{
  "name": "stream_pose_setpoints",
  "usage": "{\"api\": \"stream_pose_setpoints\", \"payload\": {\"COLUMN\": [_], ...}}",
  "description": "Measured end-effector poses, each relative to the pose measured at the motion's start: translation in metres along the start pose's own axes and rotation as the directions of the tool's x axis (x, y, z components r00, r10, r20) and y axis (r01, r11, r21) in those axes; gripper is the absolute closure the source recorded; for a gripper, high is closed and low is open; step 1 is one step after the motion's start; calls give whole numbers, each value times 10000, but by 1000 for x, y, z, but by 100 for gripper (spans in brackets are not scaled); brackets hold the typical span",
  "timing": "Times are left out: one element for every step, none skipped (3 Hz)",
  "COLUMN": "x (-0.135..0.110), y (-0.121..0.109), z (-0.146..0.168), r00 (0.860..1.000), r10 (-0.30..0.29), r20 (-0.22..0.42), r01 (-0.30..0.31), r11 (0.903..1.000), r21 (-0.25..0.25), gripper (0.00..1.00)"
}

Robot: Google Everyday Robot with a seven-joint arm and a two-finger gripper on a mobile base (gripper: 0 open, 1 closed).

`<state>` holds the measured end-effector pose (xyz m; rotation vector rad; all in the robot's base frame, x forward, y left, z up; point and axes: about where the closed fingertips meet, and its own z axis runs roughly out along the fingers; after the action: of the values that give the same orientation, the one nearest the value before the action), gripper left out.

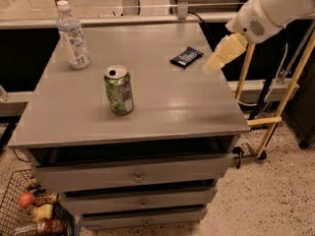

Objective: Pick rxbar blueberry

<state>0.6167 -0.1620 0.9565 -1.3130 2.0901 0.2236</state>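
Note:
I'll close next on the middle of the rxbar blueberry (pixel 184 58) lying flat on the grey cabinet top.
The rxbar blueberry (pixel 186 57) is a small flat dark navy bar with pale lettering. It lies flat on the grey cabinet top (pixel 162 107), toward the far right. My gripper (pixel 218 58) is cream-coloured and hangs from the white arm (pixel 268 11) that comes in from the upper right. It is just to the right of the bar, above the table's right edge, and it is not touching the bar. It holds nothing that I can see.
A green drink can (pixel 118 90) stands upright near the middle of the top. A clear plastic bottle (pixel 73 35) stands at the far left. Drawers (pixel 135 177) sit below the top. A wire basket of items (pixel 34 215) sits on the floor at bottom left. A yellow frame (pixel 275 117) stands to the right.

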Motion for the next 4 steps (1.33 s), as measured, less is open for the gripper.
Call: {"api": "stream_pose_setpoints", "payload": {"x": [-9,-6,-13,-23], "y": [-12,-13,-32,-56], "z": [3,21,55,94], "r00": [9969,9957,9948,9917], "r10": [682,709,284,-170], "r20": [384,592,979,1278], "r01": [-697,-730,-333,87], "r11": [9967,9967,9983,9978], "r21": [404,342,485,652], "gripper": [0,0,0,0]}}
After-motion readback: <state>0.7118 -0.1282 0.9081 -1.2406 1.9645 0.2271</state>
